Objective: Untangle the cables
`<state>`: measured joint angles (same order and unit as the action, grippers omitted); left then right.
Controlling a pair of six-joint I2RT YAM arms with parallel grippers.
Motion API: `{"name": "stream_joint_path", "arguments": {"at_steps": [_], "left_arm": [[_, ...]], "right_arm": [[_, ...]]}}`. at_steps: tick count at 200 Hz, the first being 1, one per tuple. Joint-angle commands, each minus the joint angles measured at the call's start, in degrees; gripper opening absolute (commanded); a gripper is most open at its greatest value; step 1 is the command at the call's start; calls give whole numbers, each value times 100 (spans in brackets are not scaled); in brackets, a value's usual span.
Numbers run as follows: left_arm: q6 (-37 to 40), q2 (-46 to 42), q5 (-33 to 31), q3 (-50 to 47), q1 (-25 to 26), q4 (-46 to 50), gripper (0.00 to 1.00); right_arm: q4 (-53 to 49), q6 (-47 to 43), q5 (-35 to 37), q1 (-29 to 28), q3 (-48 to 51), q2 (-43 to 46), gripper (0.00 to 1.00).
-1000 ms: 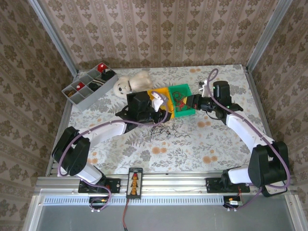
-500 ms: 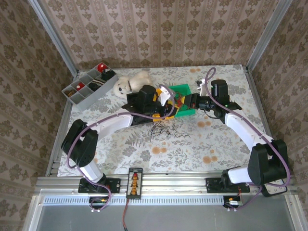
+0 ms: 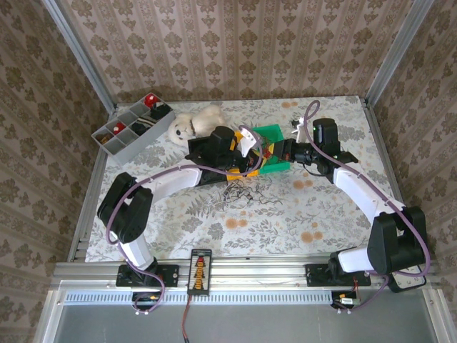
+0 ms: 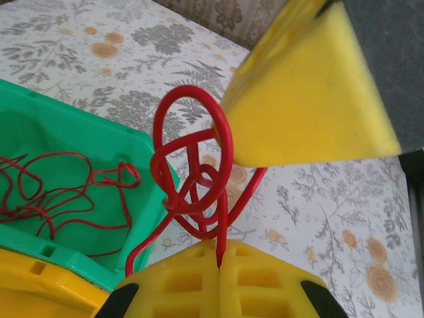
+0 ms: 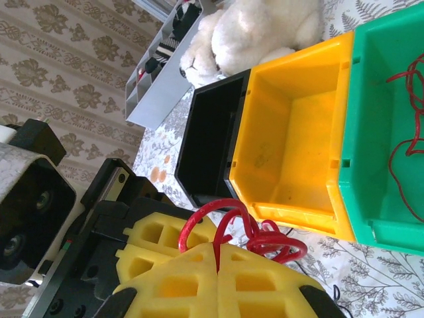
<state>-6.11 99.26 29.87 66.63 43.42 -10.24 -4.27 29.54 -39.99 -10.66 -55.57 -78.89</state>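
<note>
I can see the red cable's loops bunched in a knot close to both grippers, so I need to keep the cable [image 5: 197, 214] held in my right gripper when my left gripper opens next.
A knotted red cable [image 4: 193, 189] hangs between my two grippers, just off the corner of the green bin [image 4: 79, 142]. My left gripper [image 4: 220, 257] is shut on one strand of it. My right gripper [image 5: 217, 250] is shut on another strand of the same red cable [image 5: 271, 235], and its yellow pad [image 4: 311, 86] stands close above the knot. More thin red cables [image 4: 59, 192] lie loose inside the green bin. A tangle of black cables [image 3: 239, 191] lies on the table below both grippers, left [image 3: 251, 148] and right [image 3: 275, 152].
A yellow bin [image 5: 291, 139] and a black bin [image 5: 212, 149] stand side by side next to the green bin [image 5: 387, 119]. A white plush toy [image 3: 193, 123] and a grey compartment tray [image 3: 132, 127] are at the back left.
My left arm has swung right and away, up to the right gripper by the green bin, and its jaws have closed on the red cable. The right gripper has stayed shut in place.
</note>
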Motion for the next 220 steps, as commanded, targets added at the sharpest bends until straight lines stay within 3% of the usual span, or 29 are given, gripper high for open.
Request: {"name": "stream_joint_path", "arguments": {"at_steps": [1,46,102,125,163,189,220], "left_arm": [[-409,-204,-496,-278,-97,-653,0],[-1488,-707,-1350,-1149,-522,-1918,0],[-2610,-997,-1318,-1699,-950,-3266,0],[-2521,-1262,-1446,-1775,-1011,-3249,0],[-1589,-1471,-1317,-1375,-819,-2032,0],[-995,-1199,-752,-940,-577,-1189,0],[-497,-839,-166,-482,-301,-518,26]], "right_arm": [[-341,-199,390,-40,-206,-21,6],[-1262,-566,1739,-48,-253,-47,6],[-1854,-370,3313,-10,-141,-264,3],[-2022,-146,3533,169,-73,-318,3],[-1375,-94,2531,301,213,-186,4],[-620,-14,1511,301,385,88,4],[-230,-279,373,301,403,393,6]]}}
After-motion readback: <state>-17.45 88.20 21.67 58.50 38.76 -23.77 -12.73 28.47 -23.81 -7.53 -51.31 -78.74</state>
